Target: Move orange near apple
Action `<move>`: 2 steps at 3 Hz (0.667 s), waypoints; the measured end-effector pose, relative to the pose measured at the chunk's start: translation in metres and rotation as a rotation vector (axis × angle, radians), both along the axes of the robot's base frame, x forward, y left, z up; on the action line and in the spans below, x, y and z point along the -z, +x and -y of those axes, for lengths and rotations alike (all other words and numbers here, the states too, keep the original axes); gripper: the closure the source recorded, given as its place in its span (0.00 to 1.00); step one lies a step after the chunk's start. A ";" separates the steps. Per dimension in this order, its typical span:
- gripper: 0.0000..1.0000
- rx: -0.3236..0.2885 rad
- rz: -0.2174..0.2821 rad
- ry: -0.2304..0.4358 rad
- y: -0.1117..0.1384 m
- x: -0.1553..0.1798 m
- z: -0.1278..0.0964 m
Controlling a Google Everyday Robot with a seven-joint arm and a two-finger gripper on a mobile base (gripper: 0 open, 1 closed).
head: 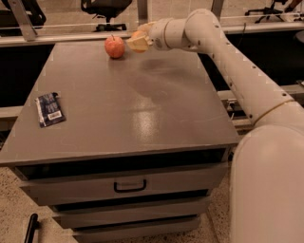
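The orange, now held slightly above the table, will go down from my gripper onto the grey table top, close beside the red-pink apple [135, 49], near the far edge of the table top.
The red-pink apple [114, 46] sits on the grey table top [128, 104] near its far edge. My gripper [139, 41] hangs at the end of the white arm [228, 52], just right of the apple and slightly above the table. It is shut on the orange [137, 34], of which only a small orange patch shows between the pale fingers [138, 45]. A narrow gap separates the gripper from the apple.
A dark blue snack packet [49, 108] lies flat near the table's left edge. The table has drawers with a black handle [129, 185] at the front. Office chairs [105, 10] stand behind a rail beyond the table. My white base [270, 190] stands at the table's right.
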State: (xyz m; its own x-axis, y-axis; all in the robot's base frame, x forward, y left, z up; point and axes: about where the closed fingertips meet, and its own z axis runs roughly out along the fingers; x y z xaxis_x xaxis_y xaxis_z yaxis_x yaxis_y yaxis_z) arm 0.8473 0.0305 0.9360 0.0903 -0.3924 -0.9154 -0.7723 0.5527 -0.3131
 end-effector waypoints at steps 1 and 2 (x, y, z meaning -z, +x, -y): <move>1.00 0.069 -0.023 0.035 0.017 0.006 -0.006; 1.00 0.109 -0.053 0.082 0.022 0.008 -0.007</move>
State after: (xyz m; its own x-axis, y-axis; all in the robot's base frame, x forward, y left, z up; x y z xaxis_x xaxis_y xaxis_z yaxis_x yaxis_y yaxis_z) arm 0.8696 0.0376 0.9280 0.0019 -0.3207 -0.9472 -0.7209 0.6560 -0.2236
